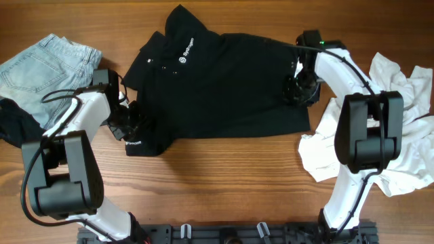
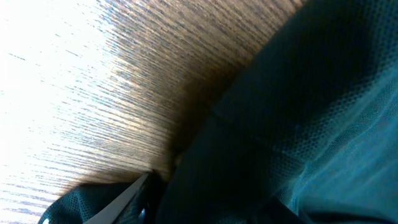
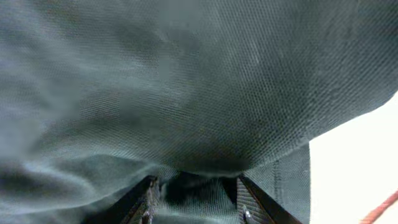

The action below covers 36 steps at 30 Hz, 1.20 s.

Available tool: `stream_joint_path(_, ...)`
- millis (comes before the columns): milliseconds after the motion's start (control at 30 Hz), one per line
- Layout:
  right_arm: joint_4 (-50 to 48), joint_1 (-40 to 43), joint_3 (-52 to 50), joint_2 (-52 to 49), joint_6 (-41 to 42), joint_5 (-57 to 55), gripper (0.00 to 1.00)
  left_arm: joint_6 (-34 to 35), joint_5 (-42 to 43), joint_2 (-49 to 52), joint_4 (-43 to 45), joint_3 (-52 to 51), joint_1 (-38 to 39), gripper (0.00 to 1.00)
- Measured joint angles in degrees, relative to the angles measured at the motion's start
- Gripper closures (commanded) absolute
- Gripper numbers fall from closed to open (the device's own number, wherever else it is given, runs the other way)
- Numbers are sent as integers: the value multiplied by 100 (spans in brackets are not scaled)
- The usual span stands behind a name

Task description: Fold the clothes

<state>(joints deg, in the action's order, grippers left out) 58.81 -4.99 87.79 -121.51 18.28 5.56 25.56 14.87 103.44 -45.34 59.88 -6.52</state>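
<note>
The robot's right gripper is open at a draped fold inside the black polo shirt's hem, so it should move right and take the hem's outer edge (image 1: 308,123) to straighten the shirt.
A black polo shirt (image 1: 224,81) with a white chest logo lies spread on the wooden table, collar to the left. My left gripper (image 1: 129,120) is at its lower left sleeve, part open at the fabric. In the left wrist view the shirt (image 2: 298,124) fills the right of the frame and the dark fingertips of the gripper (image 2: 155,205) show at the bottom edge. My right gripper (image 1: 298,91) is at the shirt's right edge. In the right wrist view its fingers (image 3: 194,199) are open at a fold of the shirt (image 3: 186,93), which drapes over them.
Light blue jeans (image 1: 44,64) lie at the far left, with a dark garment (image 1: 10,125) below them. A crumpled white garment (image 1: 400,129) lies at the right. Bare wood table (image 1: 224,176) shows in front of the shirt.
</note>
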Motion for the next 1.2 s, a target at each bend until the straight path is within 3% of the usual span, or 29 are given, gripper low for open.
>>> stream_joint_path(33, 0, 0, -42, 0, 57, 0, 64, 0, 0, 0, 0, 0, 0, 54)
stream_joint_path(100, -20, 0, -66, 0, 140, 0, 92, 0, -2, 0, -7, 0, 0, 54)
stream_joint_path(133, -17, 0, -66, 0, 142, 0, 96, 0, 0, 0, -9, 0, 0, 54)
stream_joint_path(433, 634, 48, -63, 0, 264, -52, 96, -4, 0, -2, -52, 0, 0, 55)
stream_joint_path(633, 1043, 590, -24, 402, 308, -258, 95, -306, -2, -129, -463, 0, -7, 39)
stream_joint_path(967, 1349, 846, 11, 892, 168, -455, 96, -472, 72, -369, -595, 0, 13, 38)
stream_joint_path(1067, 1390, 846, 11, 892, 155, -455, 96, -496, 114, -369, -398, -72, 229, 47)
stream_joint_path(1167, 1451, 846, 11, 892, 90, -455, 96, -529, 153, -367, -20, -354, 503, 95)
stream_joint_path(1200, 1471, 846, 11, 892, 85, -452, 96, -538, 149, -365, -7, -424, 546, 96)
